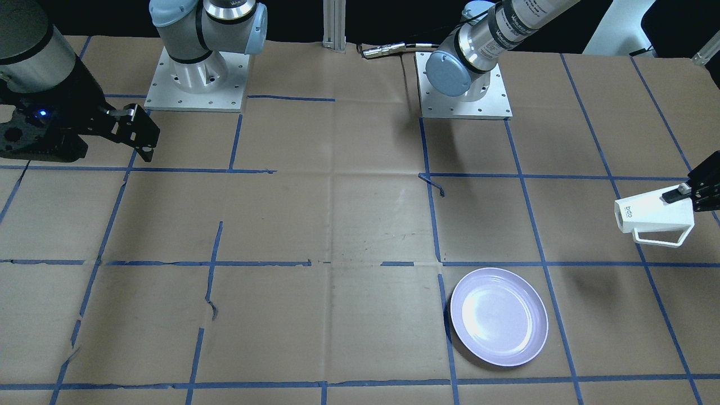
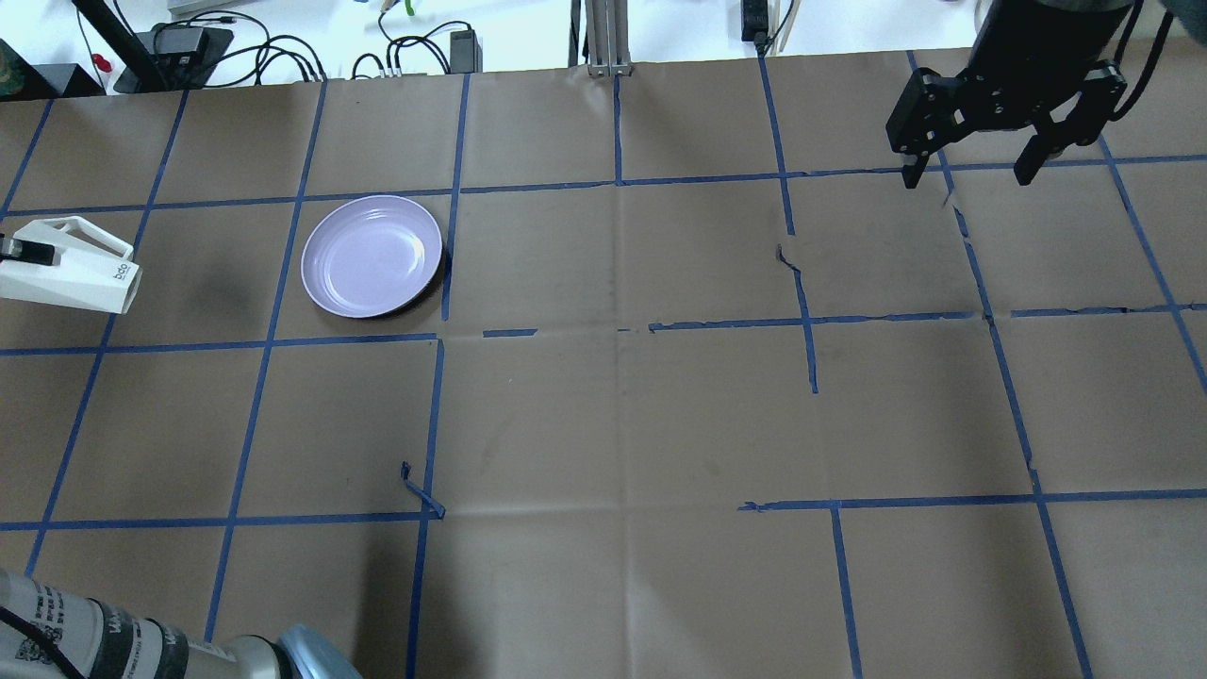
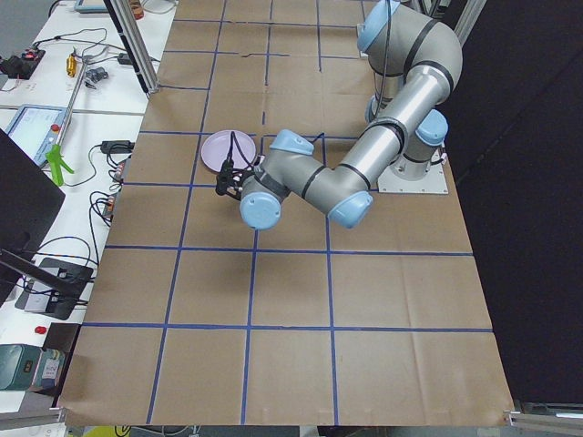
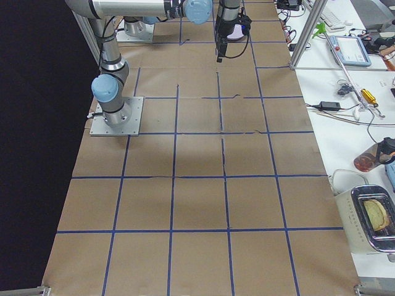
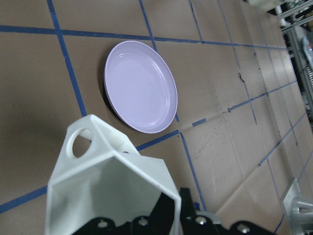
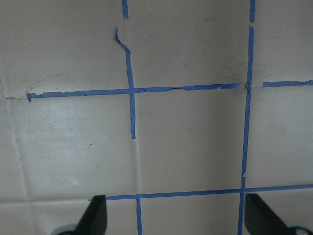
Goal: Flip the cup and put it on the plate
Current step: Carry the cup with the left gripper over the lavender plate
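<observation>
The white faceted cup will go down from my left gripper just off the middle of the lavender plate (image 1: 511, 327) (image 5: 130, 79).
The white faceted cup (image 1: 652, 216) hangs on its side in the air, clamped at its rim by my left gripper (image 1: 683, 194). It also shows in the overhead view (image 2: 71, 273) at the far left and fills the lower left of the left wrist view (image 5: 105, 181). The lavender plate (image 1: 499, 316) lies flat on the table, to the side of the cup; it shows too in the overhead view (image 2: 372, 256) and the left wrist view (image 5: 141, 86). My right gripper (image 2: 971, 165) is open and empty, high over the far side of the table.
Brown paper with a blue tape grid covers the table (image 2: 622, 396). Both arm bases (image 1: 197, 84) stand at the robot's edge. Cables and devices lie beyond the far edge (image 2: 283, 47). A bench with tools runs along the operators' side (image 4: 358, 92).
</observation>
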{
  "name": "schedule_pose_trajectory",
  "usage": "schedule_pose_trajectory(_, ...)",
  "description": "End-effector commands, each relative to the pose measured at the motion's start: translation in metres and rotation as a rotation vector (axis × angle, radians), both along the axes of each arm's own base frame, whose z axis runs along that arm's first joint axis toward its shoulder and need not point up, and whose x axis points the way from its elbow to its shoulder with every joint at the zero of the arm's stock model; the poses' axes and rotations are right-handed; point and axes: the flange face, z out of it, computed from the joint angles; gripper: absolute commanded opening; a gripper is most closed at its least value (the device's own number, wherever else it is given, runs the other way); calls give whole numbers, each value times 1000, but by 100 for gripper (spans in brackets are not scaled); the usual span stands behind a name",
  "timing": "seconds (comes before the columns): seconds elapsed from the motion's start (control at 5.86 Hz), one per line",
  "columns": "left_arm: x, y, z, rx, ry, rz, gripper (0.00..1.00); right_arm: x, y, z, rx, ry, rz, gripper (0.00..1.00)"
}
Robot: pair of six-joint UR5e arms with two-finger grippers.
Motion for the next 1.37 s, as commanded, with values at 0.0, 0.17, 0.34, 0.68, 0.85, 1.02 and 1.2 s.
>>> schedule_pose_trajectory(0.0, -113, -48, 60, 52, -289, 6, 3, 0, 0, 0, 0, 0, 0, 100)
schedule_pose_trajectory(0.17, -160, -69, 60, 88, -389, 31, 2, 0, 0, 0, 0, 0, 0, 100)
schedule_pose_trajectory(0.34, -210, -85, 60, 133, -485, 83, 2, 0, 0, 0, 0, 0, 0, 100)
schedule_pose_trajectory(0.68, -290, -101, 56, 178, -606, 173, 2, 0, 0, 0, 0, 0, 0, 100)
schedule_pose_trajectory(0.85, -333, -111, 43, 199, -617, 216, 2, 0, 0, 0, 0, 0, 0, 100)
schedule_pose_trajectory(1.02, -362, -125, 26, 130, -768, 191, 2, 0, 0, 0, 1, 0, 0, 100)
schedule_pose_trajectory(1.2, -381, -137, -1, 109, -797, 162, 2, 0, 0, 0, 0, 0, 0, 100)
